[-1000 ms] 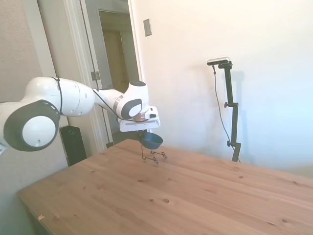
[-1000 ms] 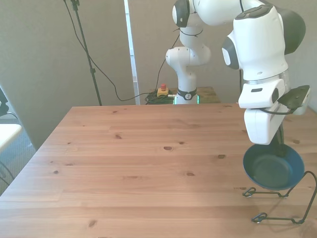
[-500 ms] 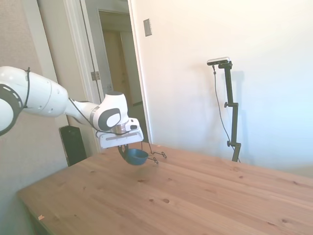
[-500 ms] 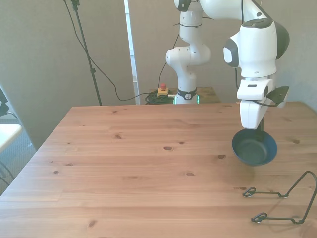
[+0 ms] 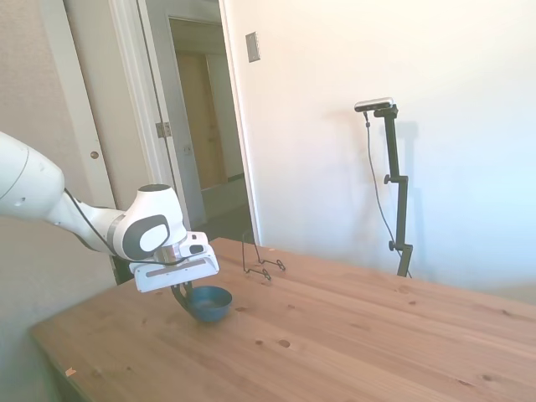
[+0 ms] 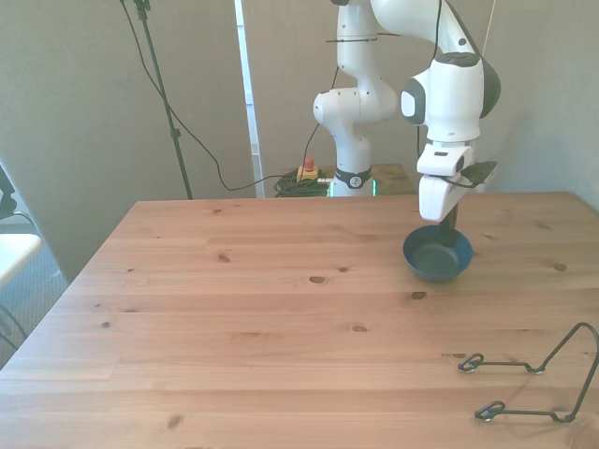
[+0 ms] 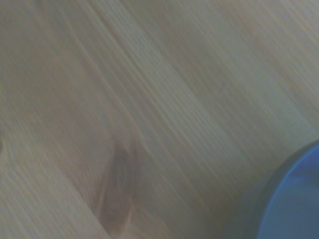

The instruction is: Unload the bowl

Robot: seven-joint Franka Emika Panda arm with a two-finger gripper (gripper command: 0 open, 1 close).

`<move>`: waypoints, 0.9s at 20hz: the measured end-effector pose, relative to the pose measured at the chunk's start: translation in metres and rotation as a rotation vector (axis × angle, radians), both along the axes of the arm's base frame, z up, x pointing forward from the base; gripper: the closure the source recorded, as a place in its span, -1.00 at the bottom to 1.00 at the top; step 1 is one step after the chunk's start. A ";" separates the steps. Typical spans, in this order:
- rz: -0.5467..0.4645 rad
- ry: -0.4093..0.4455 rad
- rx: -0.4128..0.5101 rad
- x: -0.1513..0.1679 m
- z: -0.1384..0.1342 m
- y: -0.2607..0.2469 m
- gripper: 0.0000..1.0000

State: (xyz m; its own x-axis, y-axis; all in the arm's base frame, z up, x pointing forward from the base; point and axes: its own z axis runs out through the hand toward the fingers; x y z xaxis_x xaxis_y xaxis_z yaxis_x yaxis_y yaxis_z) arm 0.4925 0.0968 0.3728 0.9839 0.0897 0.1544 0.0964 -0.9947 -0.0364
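I should set the dark blue bowl, now low over the wooden table, down and release it from my gripper on the bare wood (image 5: 221, 316) in front of the wire rack.
The small dark blue bowl (image 6: 436, 254) sits low over the wooden table (image 6: 234, 309), toward the far edge on the front view's right; whether it touches the wood I cannot tell. My gripper (image 6: 448, 239) hangs from above and is shut on the bowl's far rim. In the side view the bowl (image 5: 209, 302) is near the table's left end, with the gripper (image 5: 179, 295) at its left rim. A blurred blue edge of the bowl (image 7: 294, 204) shows in the wrist view over wood grain.
The thin black wire rack (image 6: 533, 376) stands with nothing in it near the front right corner in the front view, well apart from the bowl; in the side view the rack (image 5: 260, 261) is by the far edge. Cables and a red button (image 6: 306, 168) lie behind the table.
The arm has carried the bowl away from the wire rack, toward the robot's base, and lowered it close to the tabletop. The rack has stayed in place.
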 end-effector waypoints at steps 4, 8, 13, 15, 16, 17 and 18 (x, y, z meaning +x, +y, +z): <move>-0.044 0.001 -0.066 -0.002 -0.005 -0.017 1.00; -0.067 0.004 -0.085 -0.002 -0.008 -0.027 -1.00; -0.066 0.003 -0.085 -0.002 -0.008 -0.026 -1.00; -0.065 0.005 -0.085 -0.001 -0.009 -0.026 -1.00; -0.065 0.005 -0.085 -0.001 -0.009 -0.025 -1.00; -0.065 0.006 -0.085 -0.001 -0.009 -0.025 -1.00; -0.065 0.007 -0.086 -0.001 -0.009 -0.025 -1.00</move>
State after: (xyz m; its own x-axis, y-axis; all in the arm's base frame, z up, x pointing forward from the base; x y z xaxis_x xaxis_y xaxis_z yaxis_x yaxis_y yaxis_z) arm 0.4916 0.0716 0.3635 0.9891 0.0387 0.1419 0.0321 -0.9983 0.0485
